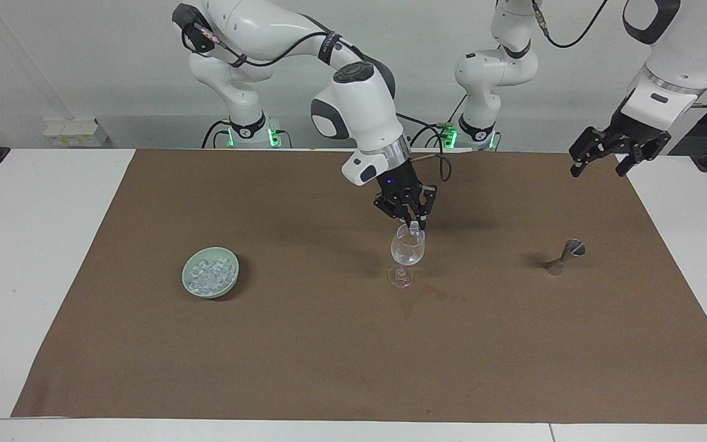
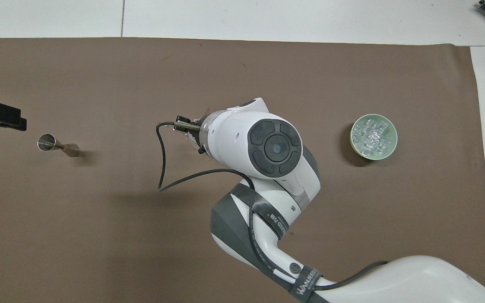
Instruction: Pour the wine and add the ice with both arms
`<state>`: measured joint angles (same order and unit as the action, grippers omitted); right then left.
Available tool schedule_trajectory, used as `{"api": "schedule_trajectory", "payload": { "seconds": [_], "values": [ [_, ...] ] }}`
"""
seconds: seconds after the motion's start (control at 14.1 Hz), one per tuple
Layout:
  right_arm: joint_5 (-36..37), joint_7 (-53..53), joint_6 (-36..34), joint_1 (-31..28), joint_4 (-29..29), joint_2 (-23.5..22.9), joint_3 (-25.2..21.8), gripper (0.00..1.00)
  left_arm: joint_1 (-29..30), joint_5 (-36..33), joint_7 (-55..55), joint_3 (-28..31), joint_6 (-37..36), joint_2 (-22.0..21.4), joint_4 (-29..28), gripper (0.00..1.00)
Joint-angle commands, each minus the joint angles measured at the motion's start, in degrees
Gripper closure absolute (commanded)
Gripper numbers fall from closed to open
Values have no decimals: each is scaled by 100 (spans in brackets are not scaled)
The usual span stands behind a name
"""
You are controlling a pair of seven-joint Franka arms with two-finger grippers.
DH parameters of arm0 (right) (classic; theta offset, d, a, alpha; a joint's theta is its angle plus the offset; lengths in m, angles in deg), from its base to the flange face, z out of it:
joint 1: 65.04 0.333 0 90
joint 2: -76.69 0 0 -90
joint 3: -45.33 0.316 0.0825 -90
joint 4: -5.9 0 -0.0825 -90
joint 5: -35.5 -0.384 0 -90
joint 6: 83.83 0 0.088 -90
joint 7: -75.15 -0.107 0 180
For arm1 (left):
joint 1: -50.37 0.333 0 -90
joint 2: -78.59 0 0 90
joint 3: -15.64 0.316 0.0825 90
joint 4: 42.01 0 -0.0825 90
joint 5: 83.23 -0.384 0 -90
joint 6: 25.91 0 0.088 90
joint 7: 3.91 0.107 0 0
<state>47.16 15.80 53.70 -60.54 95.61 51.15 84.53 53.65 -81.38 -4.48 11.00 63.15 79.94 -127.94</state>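
Next, I release the chunk of ice, now just over the glass's rim, inside the clear stemmed glass (image 2: 201,139) with my right gripper.
A clear stemmed glass (image 1: 407,252) stands mid-mat, and any wine in it is too clear to make out. My right gripper (image 1: 415,226) hangs just over its rim, shut on a small clear chunk of ice (image 1: 413,228). In the overhead view the right arm's wrist covers most of the glass. More ice (image 1: 209,273) (image 2: 372,135) is heaped in a pale green bowl (image 1: 185,277) (image 2: 354,145) toward the right arm's end. My left gripper (image 1: 602,161) waits open, raised over the mat's edge at the left arm's end.
A small metal jigger (image 1: 565,256) (image 2: 57,145) stands on the brown mat (image 1: 329,368) toward the left arm's end, below the left gripper. A damp stain (image 1: 427,298) marks the mat just beside the glass's foot, farther from the robots.
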Motion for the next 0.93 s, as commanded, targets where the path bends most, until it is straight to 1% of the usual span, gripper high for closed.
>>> {"api": "schedule_trajectory", "payload": {
  "seconds": [0.0, 0.43, 0.78, 0.85],
  "values": [
    [152, -6, 46, -63, -59, -101, 70, 100, 50, 52, 47, -19, -38, -38, -38, 0],
    [161, 38, 55, -72, -76, -197, 52, 100, 50, 43, 47, -19, -91, -47, -38, 0],
    [169, 38, 64, -81, -76, -206, 52, 96, 50, 43, 47, -19, -100, -47, -38, 0],
    [161, 38, 116, -89, -76, -206, 52, 94, 50, 43, 47, -19, -100, -47, -30, 0]
  ]
}}
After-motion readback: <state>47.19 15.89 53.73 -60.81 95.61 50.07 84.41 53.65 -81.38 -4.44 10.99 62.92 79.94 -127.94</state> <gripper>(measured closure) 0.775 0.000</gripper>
